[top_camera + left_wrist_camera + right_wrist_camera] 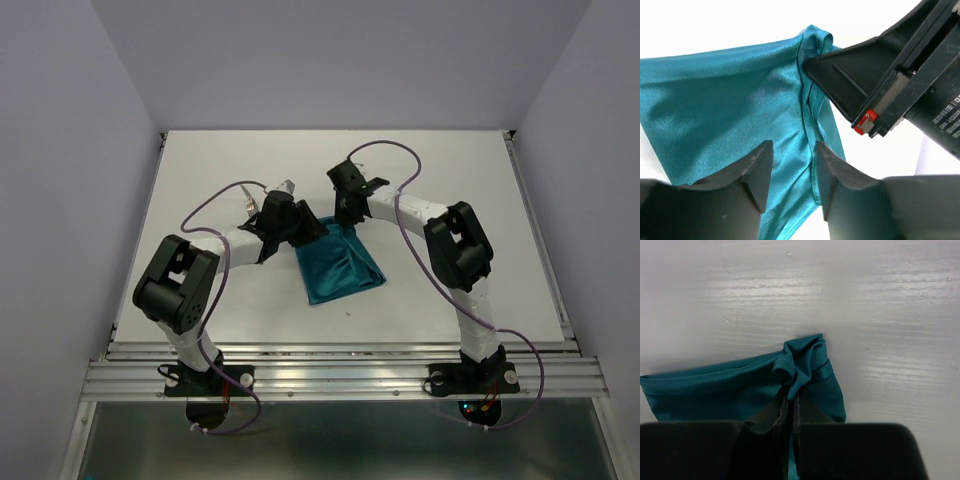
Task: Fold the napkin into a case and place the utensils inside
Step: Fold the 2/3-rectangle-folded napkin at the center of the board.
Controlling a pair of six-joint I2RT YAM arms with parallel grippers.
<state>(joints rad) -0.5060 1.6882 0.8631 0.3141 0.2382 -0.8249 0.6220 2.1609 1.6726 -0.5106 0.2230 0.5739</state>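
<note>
Next, I pinch the napkin's loose hemmed edge with my left gripper while my right gripper holds the napkin's far corner, before my right gripper takes the napkin's side flap [374,273].
The teal napkin [340,265] lies folded on the white table between the two arms. In the left wrist view, my left gripper [792,162] stands open over the napkin's [730,95] hemmed edge, one finger on each side of the seam, and the cloth lies below the fingers, with nothing between them. My right gripper [792,400] is shut on the bunched far corner of the napkin [715,390]. That gripper also shows in the left wrist view [812,65], close to my left gripper. Behind the left arm a bit of shiny metal [248,203] shows, probably the utensils, mostly hidden.
Both grippers [310,232] [348,218] crowd the napkin's far edge, a few centimetres apart. White walls close in the table [200,160] on the left, right and back. A metal rail [340,365] runs along the near edge by the arm bases.
</note>
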